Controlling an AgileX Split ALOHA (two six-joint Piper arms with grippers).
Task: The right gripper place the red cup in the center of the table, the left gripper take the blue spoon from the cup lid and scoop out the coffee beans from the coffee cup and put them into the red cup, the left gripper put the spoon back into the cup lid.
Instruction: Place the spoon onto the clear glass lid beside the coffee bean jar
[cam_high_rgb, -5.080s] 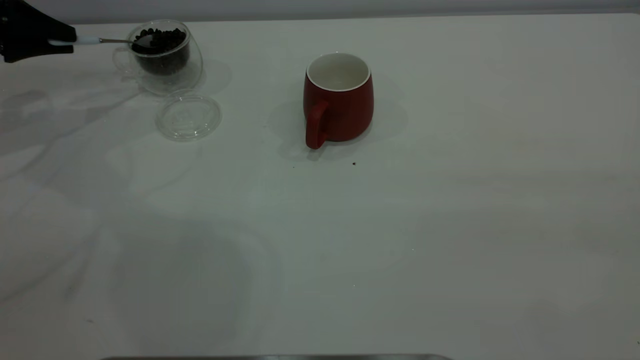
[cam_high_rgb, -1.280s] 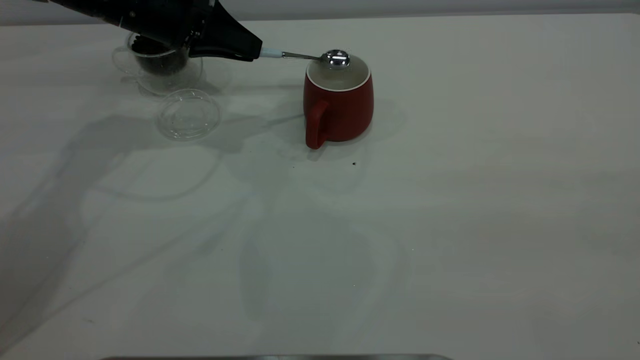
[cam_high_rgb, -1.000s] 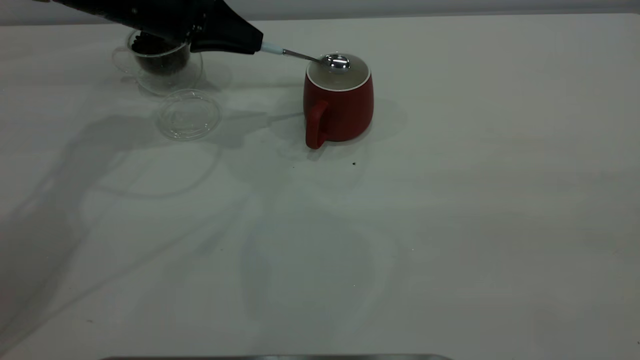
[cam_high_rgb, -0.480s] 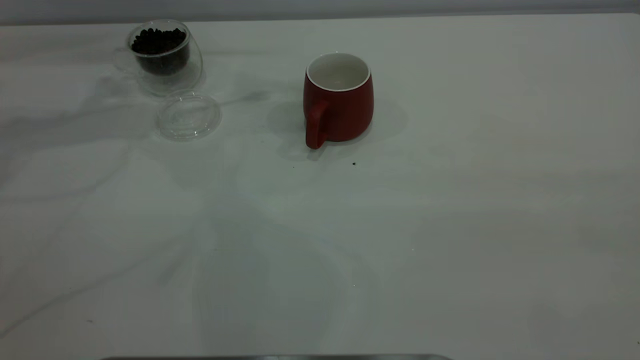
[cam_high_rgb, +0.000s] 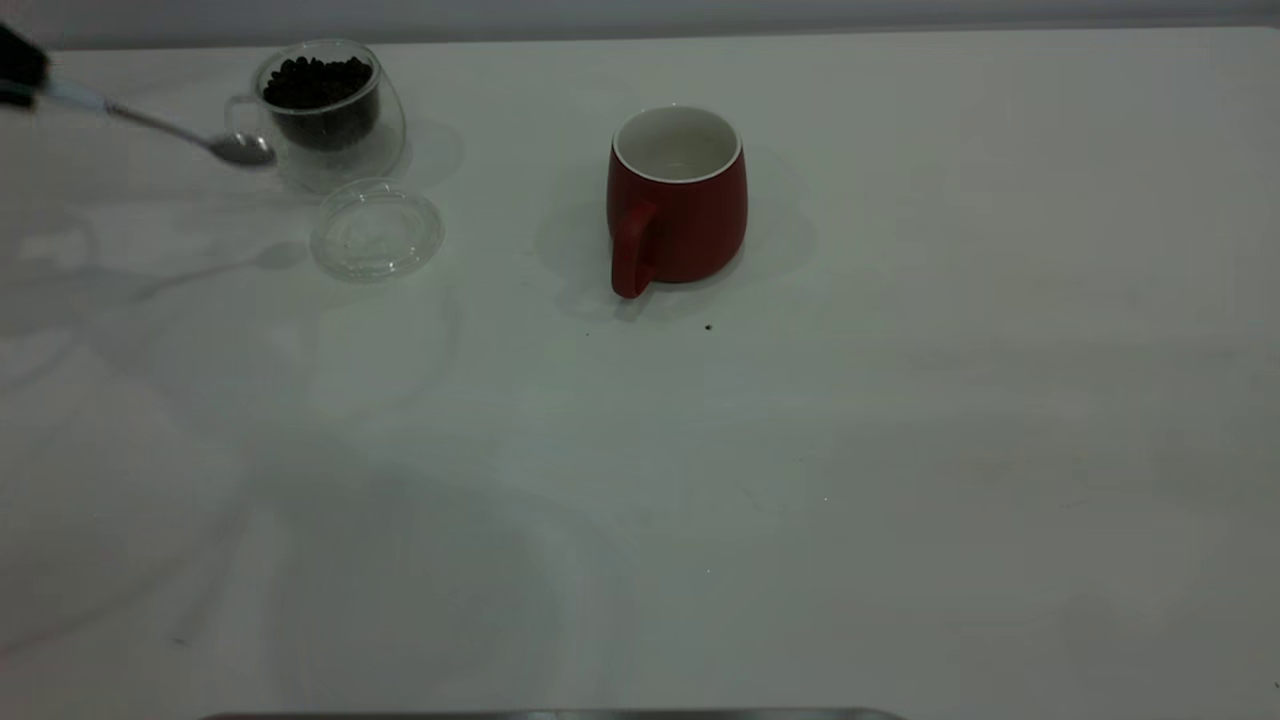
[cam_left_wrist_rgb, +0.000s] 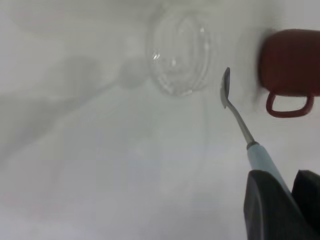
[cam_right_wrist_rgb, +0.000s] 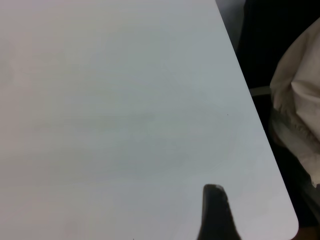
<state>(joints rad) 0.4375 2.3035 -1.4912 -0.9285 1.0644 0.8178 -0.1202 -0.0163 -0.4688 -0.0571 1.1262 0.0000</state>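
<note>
My left gripper should release the blue spoon, now held high above the table beside the coffee cup, across the rim of the cup lid (cam_high_rgb: 313, 227) (cam_left_wrist_rgb: 150, 56), with the spoon's metal bowl inside.
My left gripper (cam_high_rgb: 15, 70) is at the far left edge of the exterior view, shut on the pale-blue handle of the blue spoon (cam_high_rgb: 170, 128). The spoon's metal bowl hangs high above the table beside the coffee cup (cam_high_rgb: 330, 140), on its left; I see no beans in it. The coffee beans (cam_high_rgb: 318, 80) fill the glass cup. The cup lid (cam_high_rgb: 377, 230) lies bare in front of it. The red cup (cam_high_rgb: 678, 200) stands mid-table, its inside showing white. The left wrist view shows my gripper (cam_left_wrist_rgb: 287, 192), the spoon (cam_left_wrist_rgb: 235, 107), the lid (cam_left_wrist_rgb: 179, 52) and the red cup (cam_left_wrist_rgb: 292, 65). My right gripper shows only one finger (cam_right_wrist_rgb: 215, 215) near a table corner.
The white table (cam_high_rgb: 900, 450) stretches wide to the right and front of the red cup. A tiny dark speck (cam_high_rgb: 708, 326) lies in front of the red cup. The right wrist view shows the table's edge (cam_right_wrist_rgb: 260, 145) with pale cloth (cam_right_wrist_rgb: 300, 100) beyond it.
A second ago my left gripper held the spoon over the red cup. Half a second ago it was out of view. Now it is at the far left, spoon beside the coffee cup.
</note>
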